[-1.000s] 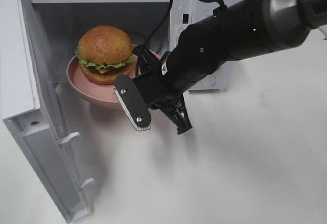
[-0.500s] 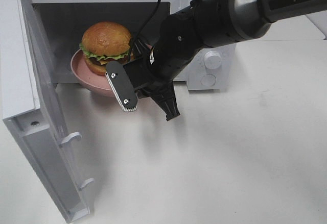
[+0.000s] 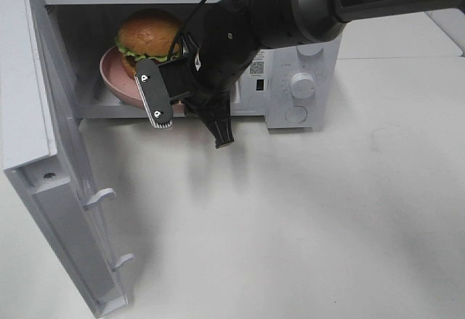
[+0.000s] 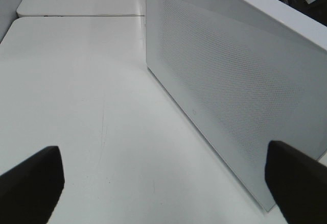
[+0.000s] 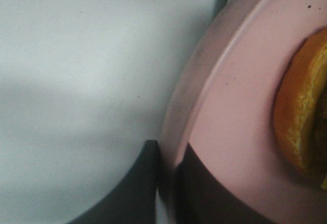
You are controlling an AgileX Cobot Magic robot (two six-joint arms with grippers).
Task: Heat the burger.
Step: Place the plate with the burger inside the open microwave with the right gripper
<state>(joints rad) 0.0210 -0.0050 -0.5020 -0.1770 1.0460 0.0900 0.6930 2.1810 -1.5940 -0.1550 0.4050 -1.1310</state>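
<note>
The pink plate with the burger will lie flat where my right gripper will let go of it, on the bottom of the open microwave (image 3: pixel 150 59), behind its front edge.
The burger (image 3: pixel 147 33), with its golden bun and green lettuce frill, rests on a pink plate (image 3: pixel 110 79) just inside the open microwave (image 3: pixel 301 50). My right gripper (image 3: pixel 183 68) reaches across into the cavity and is shut on the plate's near rim. In the right wrist view the two dark fingers (image 5: pixel 134 189) pinch the pink rim (image 5: pixel 204 81), and the bun's edge (image 5: pixel 301 122) shows beyond it. My left gripper (image 4: pixel 163 183) is open and holds nothing, low over the table beside the outer face of the microwave door (image 4: pixel 230 106).
The microwave door (image 3: pixel 43 115) stands swung wide open at the left, reaching toward the table's front. The control panel with its two knobs (image 3: pixel 302 84) is to the right of the cavity. White tabletop (image 3: pixel 327 224) spreads in front.
My right arm has carried the plate with the burger back and leftward, from the microwave's threshold into the cavity. The left gripper has not moved.
</note>
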